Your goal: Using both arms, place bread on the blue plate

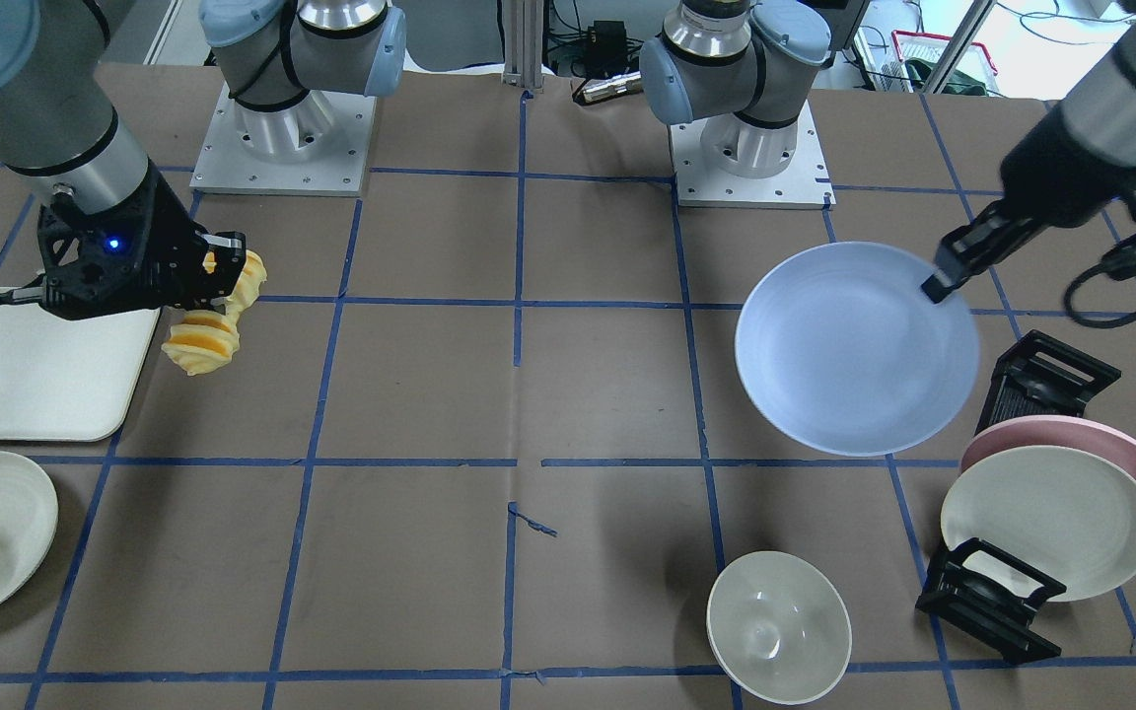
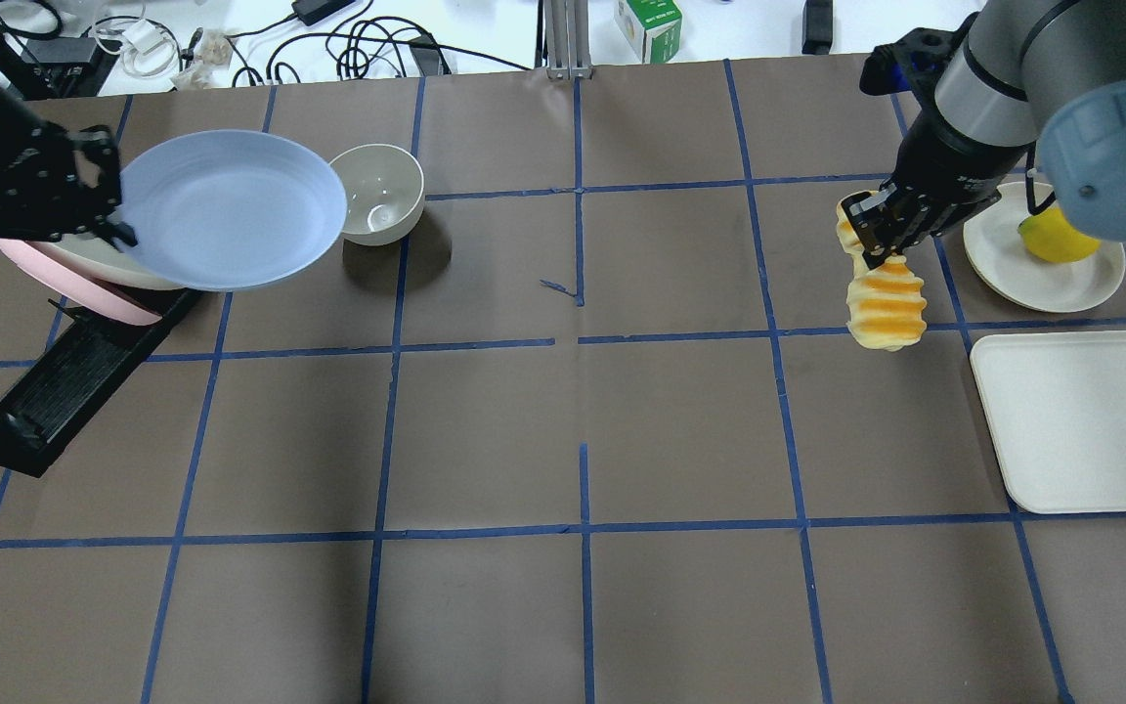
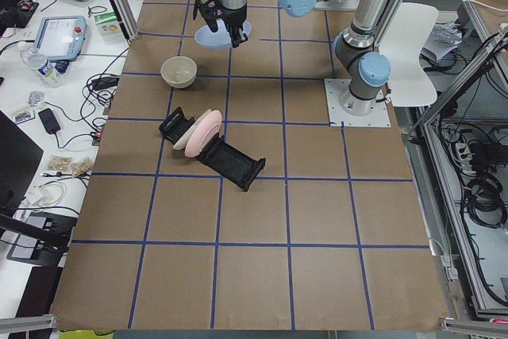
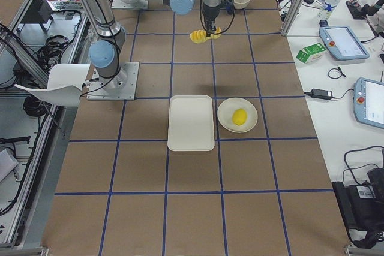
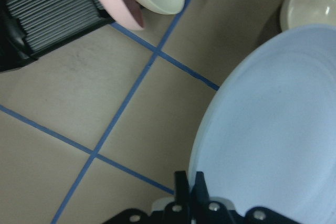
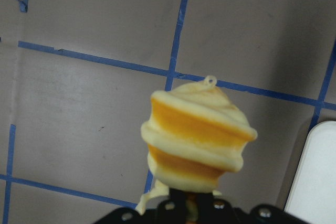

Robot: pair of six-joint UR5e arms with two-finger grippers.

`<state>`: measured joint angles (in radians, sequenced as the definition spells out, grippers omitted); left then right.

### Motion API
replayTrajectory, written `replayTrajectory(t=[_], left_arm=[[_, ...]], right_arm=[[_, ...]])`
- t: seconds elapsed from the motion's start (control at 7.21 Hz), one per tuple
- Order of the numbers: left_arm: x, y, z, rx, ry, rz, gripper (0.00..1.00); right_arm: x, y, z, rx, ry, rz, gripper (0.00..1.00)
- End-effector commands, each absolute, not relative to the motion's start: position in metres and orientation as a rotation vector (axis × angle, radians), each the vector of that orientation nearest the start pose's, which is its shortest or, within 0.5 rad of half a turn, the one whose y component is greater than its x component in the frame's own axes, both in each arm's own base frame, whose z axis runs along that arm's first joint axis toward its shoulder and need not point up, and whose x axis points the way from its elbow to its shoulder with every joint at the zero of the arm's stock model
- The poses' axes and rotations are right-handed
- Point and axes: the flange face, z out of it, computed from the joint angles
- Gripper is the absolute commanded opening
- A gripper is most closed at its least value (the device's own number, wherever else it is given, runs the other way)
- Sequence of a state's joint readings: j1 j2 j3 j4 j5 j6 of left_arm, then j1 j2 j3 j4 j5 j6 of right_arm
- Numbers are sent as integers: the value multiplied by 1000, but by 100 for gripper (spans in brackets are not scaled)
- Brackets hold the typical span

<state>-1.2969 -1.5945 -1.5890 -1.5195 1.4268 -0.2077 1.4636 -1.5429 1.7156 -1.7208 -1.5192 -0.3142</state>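
Next, I let go of the blue plate, now held tilted above the table, with my left gripper in the middle of the table, over the gap in the blue tape lines [image 1: 501,455].
My right gripper [image 2: 874,242] is shut on the bread [image 2: 884,301], an orange-and-cream ridged loaf, and holds it in the air with the loaf hanging down; it shows in the front view [image 1: 205,340] and fills the right wrist view [image 6: 197,142]. My left gripper [image 2: 118,233] is shut on the rim of the blue plate [image 2: 231,210] and holds it tilted above the table, over the dish rack side. The plate also shows in the front view [image 1: 854,345] and the left wrist view [image 5: 273,129].
A black dish rack [image 2: 64,376] holds a pink plate [image 1: 1071,434] and a cream plate [image 1: 1046,518]. A white bowl [image 2: 382,191] stands beside the blue plate. A white tray [image 2: 1086,420] and a small plate with a yellow fruit [image 2: 1052,235] lie at the right.
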Motion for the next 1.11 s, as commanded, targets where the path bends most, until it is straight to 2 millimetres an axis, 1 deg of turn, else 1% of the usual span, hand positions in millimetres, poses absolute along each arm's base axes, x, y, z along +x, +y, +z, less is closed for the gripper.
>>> replayTrajectory(t=[0.0,0.14,0.28,0.42,0.55,0.69,0.83,0.97], left_arm=[[-105,-548,400,-803,3345,-85,0],[-127,-554,373,-860,3353,-108,0],[-164,-548,352,-953,3381,-9,0],[-191,-541,321,-936,3424,78,0],[-202,-528,273,-905,3433,107,0],[-210,-523,243,-849,3472,-23,0],[-217,-518,225,-831,3474,-28,0],[-225,-509,207,-817,3461,43,0]], right_arm=[[92,-500,402,-335,3063,60,0],[100,-497,400,-356,3061,62,0],[102,-496,394,-351,3059,80,0],[103,-493,386,-359,3054,103,0],[105,-496,384,-332,3057,61,0],[123,-496,380,-342,3014,59,0],[140,-501,373,-401,3010,27,0],[146,-508,361,-414,3004,29,0]])
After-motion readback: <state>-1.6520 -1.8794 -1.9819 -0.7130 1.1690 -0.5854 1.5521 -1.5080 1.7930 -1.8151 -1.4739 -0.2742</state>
